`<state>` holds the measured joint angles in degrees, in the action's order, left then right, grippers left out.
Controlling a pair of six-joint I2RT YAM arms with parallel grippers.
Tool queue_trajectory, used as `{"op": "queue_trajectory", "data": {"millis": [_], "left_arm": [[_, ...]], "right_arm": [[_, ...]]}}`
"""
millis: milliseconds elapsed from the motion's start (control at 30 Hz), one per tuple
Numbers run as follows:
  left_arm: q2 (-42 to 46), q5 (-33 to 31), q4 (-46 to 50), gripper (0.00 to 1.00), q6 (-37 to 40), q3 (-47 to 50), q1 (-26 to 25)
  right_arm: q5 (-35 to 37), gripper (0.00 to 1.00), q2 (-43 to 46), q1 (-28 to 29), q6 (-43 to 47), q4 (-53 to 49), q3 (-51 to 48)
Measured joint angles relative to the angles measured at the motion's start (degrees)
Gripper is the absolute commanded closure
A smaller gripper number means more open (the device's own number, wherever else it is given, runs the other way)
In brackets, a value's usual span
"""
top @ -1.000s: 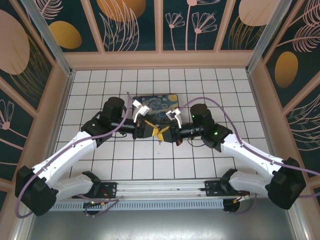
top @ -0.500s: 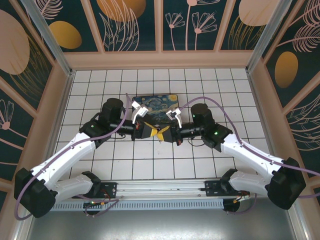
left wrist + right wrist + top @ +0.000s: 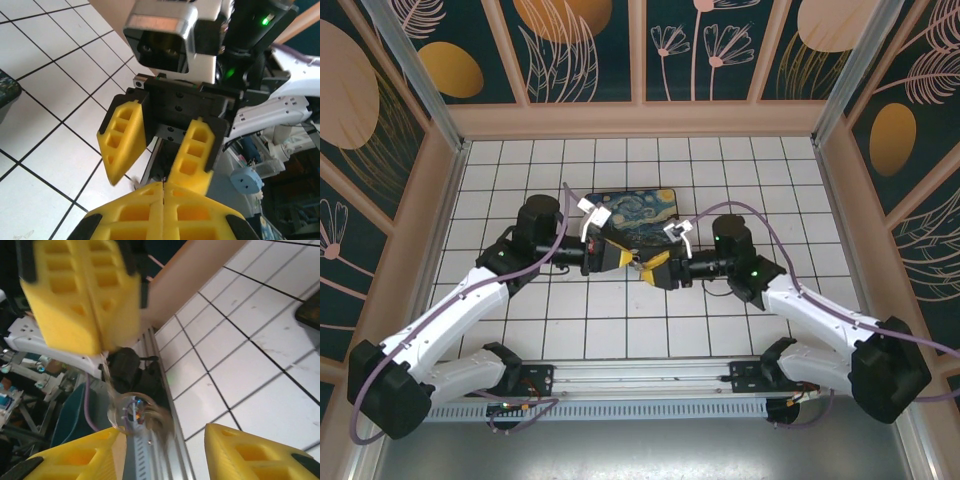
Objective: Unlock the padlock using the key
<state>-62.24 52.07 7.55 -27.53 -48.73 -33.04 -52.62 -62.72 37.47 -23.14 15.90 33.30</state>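
Note:
My left gripper is holding the key by its stem. Next, my right gripper lines up with my left gripper and grips the key by its ring end [image 3: 139,412].
The key [image 3: 107,374] is a thin metal stem with a round ring at its lower end. It hangs from the tips of my left gripper [image 3: 80,295], whose yellow fingers are pressed together on the stem. My right gripper [image 3: 165,450] stands open just below, one finger on each side of the blurred ring, not holding it. In the top view my left gripper [image 3: 632,262] and right gripper [image 3: 648,268] meet tip to tip above the tiles. In the left wrist view my left gripper [image 3: 163,186] is shut and the right gripper's fingers [image 3: 125,140] are spread apart. I cannot make out the padlock.
A dark box with a starry-night lid [image 3: 635,212] lies just behind the two grippers. The white tiled floor [image 3: 520,320] is walled in by patterned panels. A metal rail [image 3: 640,378] runs along the near edge between the arm bases.
My right gripper has opened and drawn back slightly to the right. My left gripper has shut on the key, which now hangs from it.

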Motion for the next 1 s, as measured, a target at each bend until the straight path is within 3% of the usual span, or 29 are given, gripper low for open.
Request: {"op": "queue_trajectory", "data": {"millis": [400, 1000], "left_arm": [[0.92, -0.46, -2.89, 1.0, -4.48, 1.18, 0.13], [3.08, -2.62, -10.82, 1.0, -10.95, 3.65, 0.15]], "right_arm": [[3.1, 0.48, 3.13, 0.57, -6.88, 13.55, -2.38], [5.33, 0.61, 0.96, 2.01, -13.53, 25.79, -4.33]]}}
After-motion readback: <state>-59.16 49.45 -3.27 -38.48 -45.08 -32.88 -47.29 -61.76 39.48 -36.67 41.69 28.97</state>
